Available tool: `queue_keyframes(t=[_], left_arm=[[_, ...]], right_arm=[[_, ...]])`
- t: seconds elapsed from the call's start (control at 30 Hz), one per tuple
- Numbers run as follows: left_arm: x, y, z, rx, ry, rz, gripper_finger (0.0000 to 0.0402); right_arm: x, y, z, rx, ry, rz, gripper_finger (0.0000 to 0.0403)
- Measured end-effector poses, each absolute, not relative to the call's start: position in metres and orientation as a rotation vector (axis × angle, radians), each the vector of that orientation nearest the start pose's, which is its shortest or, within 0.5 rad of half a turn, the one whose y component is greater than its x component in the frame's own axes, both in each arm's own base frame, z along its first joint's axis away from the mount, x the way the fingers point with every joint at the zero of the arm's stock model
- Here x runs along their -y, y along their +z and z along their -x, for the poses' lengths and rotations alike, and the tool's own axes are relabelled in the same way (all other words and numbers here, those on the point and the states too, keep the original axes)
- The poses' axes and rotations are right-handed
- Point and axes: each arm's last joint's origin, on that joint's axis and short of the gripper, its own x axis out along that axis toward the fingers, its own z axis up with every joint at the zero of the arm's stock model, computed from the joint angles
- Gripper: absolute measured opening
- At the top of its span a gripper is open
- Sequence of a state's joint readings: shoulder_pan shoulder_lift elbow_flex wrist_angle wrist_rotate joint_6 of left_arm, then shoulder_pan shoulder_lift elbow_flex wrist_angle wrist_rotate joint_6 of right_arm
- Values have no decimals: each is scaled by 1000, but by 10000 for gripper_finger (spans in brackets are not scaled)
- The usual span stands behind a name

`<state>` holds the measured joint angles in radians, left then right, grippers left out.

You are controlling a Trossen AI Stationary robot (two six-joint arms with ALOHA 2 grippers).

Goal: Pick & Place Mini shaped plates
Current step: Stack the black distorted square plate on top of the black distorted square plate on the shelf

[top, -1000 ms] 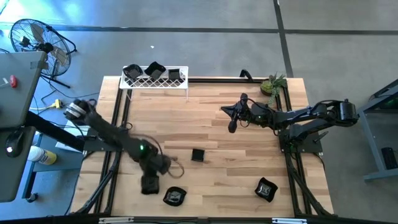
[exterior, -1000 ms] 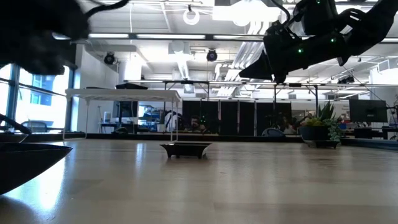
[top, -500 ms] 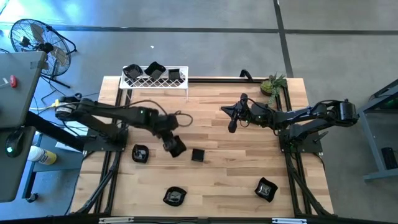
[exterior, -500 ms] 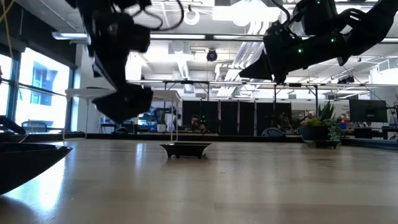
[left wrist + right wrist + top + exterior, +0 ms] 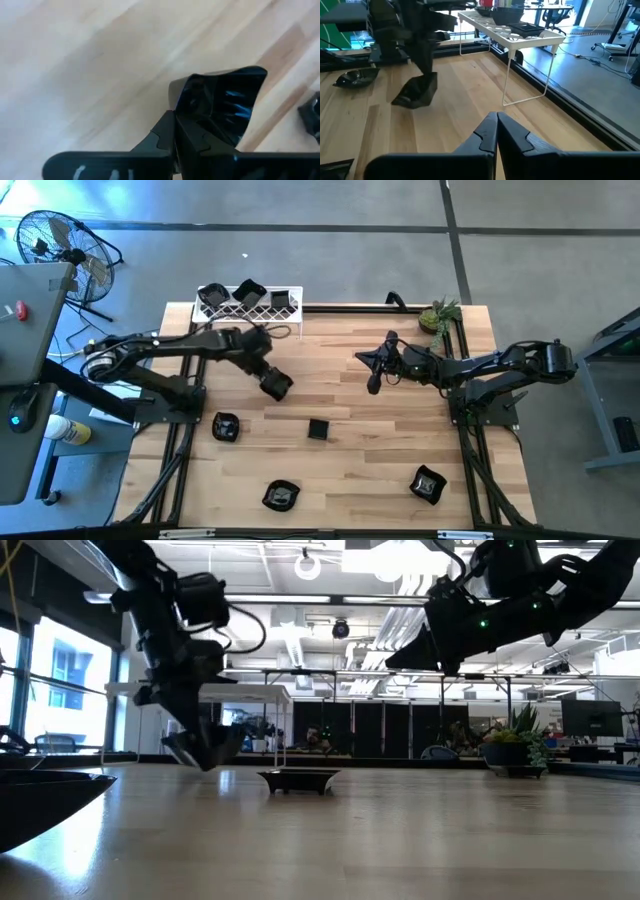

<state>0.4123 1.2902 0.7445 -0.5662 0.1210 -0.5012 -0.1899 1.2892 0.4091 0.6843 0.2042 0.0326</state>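
Observation:
The left gripper should release the black plate on the bare wood [image 5: 257,380] between the white wire rack and the square plate.
My left gripper [image 5: 268,376] hangs over the table's left-middle, shut on one small glossy black plate [image 5: 277,385], which also shows in the low view [image 5: 203,750] and the left wrist view [image 5: 220,100]. Other black plates rest flat on the wood: one [image 5: 226,427] near the left rail, a square one [image 5: 318,429] in the middle, one [image 5: 281,496] and another [image 5: 429,484] by the near edge. Three more sit on the white wire rack [image 5: 250,305] at the far edge. My right gripper [image 5: 374,377] is shut, empty and raised right of centre. My left gripper pinches the black plate by its rim [image 5: 186,111] between its two fingers, coming from above and slanting down. The plate hangs tilted below the fingertips [image 5: 200,745], lifted clear of the table.
A small green potted plant [image 5: 438,315] stands at the far right corner. Black rails run along the table's left and right sides. Bare wood lies between the rack and the middle plates. A fan and a bench stand off the table's left.
My left gripper has swung from the near left part of the table toward the far edge and the rack, carrying the black plate clear of the wood. A plate by the left rail, earlier covered by the arm, now shows.

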Motion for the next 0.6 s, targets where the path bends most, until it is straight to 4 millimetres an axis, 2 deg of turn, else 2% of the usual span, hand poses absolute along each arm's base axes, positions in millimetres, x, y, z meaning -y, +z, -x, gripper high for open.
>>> queue_keyframes(t=[0.2,0.4,0.6], left_arm=[[-113,185,-196,-977,558,803,0],[-126,168,-178,-948,574,905,0],[-136,171,-166,-968,568,871,0]], right_arm=[[52,187,-238,-200,-397,-18,5],[52,187,-238,-201,-398,-16,2],[52,187,-238,-201,-398,-16,6]])
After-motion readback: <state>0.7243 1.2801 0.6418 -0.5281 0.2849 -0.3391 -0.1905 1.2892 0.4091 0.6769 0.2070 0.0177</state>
